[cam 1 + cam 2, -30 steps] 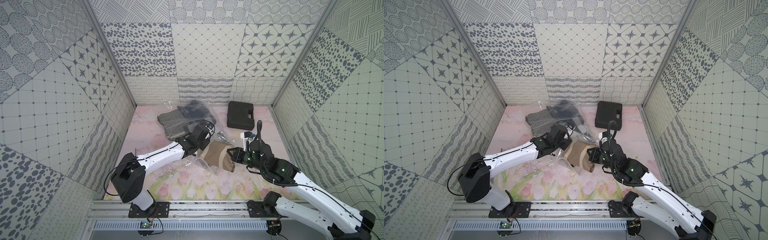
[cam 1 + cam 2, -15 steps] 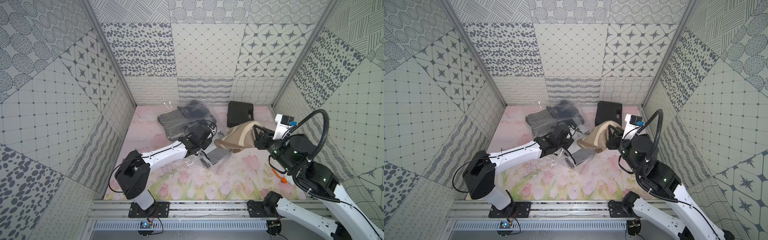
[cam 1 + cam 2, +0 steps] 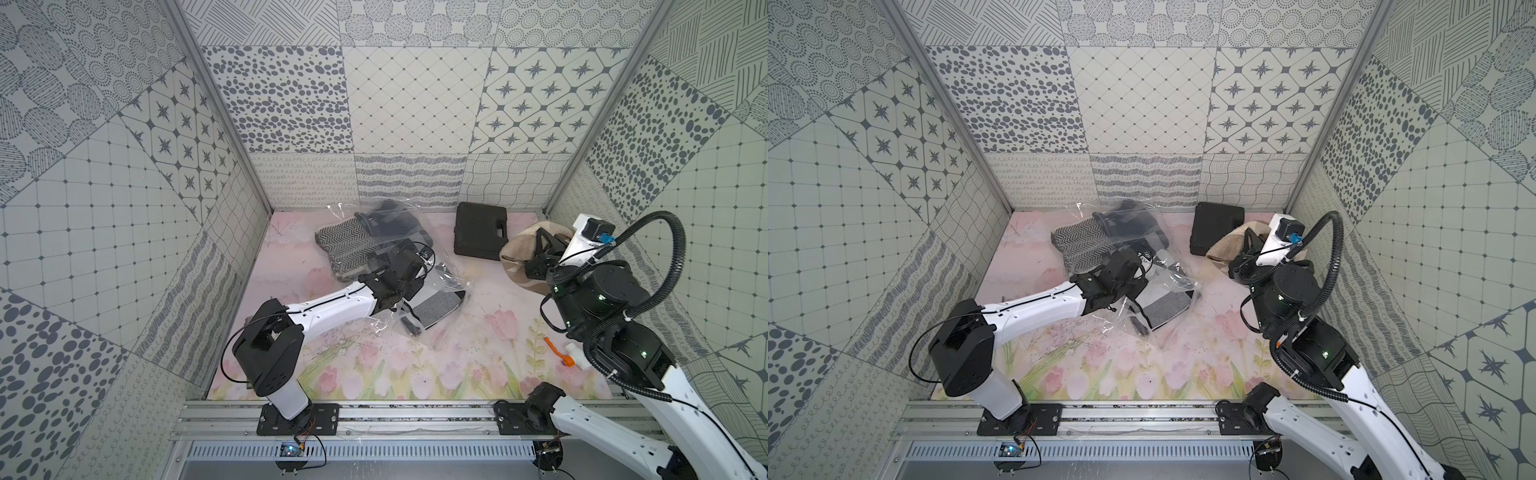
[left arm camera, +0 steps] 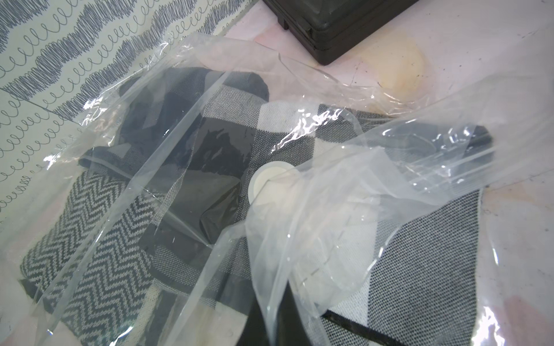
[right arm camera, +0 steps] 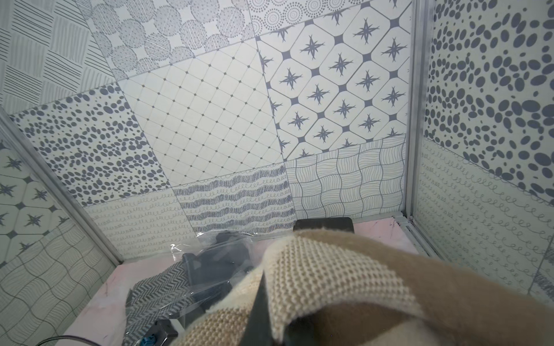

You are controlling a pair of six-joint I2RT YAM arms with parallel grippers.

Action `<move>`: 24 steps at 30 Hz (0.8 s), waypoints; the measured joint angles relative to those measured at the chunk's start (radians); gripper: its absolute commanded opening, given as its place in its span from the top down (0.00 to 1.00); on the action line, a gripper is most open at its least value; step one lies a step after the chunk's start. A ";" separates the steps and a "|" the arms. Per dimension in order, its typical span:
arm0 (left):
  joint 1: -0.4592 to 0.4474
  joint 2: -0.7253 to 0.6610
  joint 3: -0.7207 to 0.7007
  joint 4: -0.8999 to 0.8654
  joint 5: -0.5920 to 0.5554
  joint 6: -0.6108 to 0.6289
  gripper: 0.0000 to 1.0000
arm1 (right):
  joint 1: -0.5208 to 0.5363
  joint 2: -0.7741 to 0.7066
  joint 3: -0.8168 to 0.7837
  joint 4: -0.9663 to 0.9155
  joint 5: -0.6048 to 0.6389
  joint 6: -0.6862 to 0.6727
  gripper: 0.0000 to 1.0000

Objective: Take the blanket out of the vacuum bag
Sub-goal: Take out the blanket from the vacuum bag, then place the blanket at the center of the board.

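My right gripper is going to set the tan knitted blanket down on the table point(image 3: 514, 301) in front of the black hard case.
The vacuum bag point(image 3: 434, 286) point(image 3: 1169, 276) lies crumpled mid-table, see-through, with its round white valve cap point(image 4: 269, 182) showing. Inside it lie black-and-white chevron cloth point(image 3: 345, 245), dark cloth and grey checked cloth point(image 4: 419, 254). My left gripper point(image 3: 401, 309) point(image 4: 271, 323) is shut on a fold of the bag's plastic. A tan knitted blanket point(image 3: 515, 253) point(image 3: 1223, 245) point(image 5: 329, 281) hangs in the air at the right, clear of the bag. My right gripper point(image 3: 540, 245) point(image 5: 263, 314) is shut on it, its fingers mostly hidden by the cloth.
A black hard case point(image 3: 480, 230) point(image 3: 1217, 226) lies at the back, just left of the lifted blanket. A small orange-and-white tool point(image 3: 565, 355) lies by the right wall. Patterned walls close in three sides.
My right gripper has carried the tan blanket up from the middle of the table, away from the bag, to the back right. The left gripper has kept its hold on the bag.
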State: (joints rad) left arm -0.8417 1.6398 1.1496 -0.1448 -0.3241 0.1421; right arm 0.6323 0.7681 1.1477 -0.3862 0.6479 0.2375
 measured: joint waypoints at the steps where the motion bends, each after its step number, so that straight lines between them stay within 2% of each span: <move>1: 0.000 0.003 0.002 0.000 0.000 0.000 1.00 | -0.060 0.008 -0.012 -0.005 -0.031 0.016 1.00; 5: 0.000 0.016 0.010 -0.001 0.000 0.001 1.00 | -0.361 0.071 -0.062 -0.032 -0.214 0.119 1.00; 8: 0.000 0.023 0.016 -0.001 -0.002 0.003 1.00 | -0.497 0.159 -0.075 -0.050 -0.336 0.175 1.00; 14: 0.000 0.047 0.034 -0.001 -0.005 0.015 1.00 | -0.674 0.366 -0.039 -0.041 -0.550 0.231 1.00; 24: 0.017 0.133 0.128 -0.008 -0.007 0.037 1.00 | -0.834 0.618 0.249 -0.020 -0.718 0.223 1.00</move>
State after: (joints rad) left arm -0.8246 1.7725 1.2774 -0.1524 -0.3309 0.1795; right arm -0.2016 1.3865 1.3972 -0.4061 -0.0700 0.4603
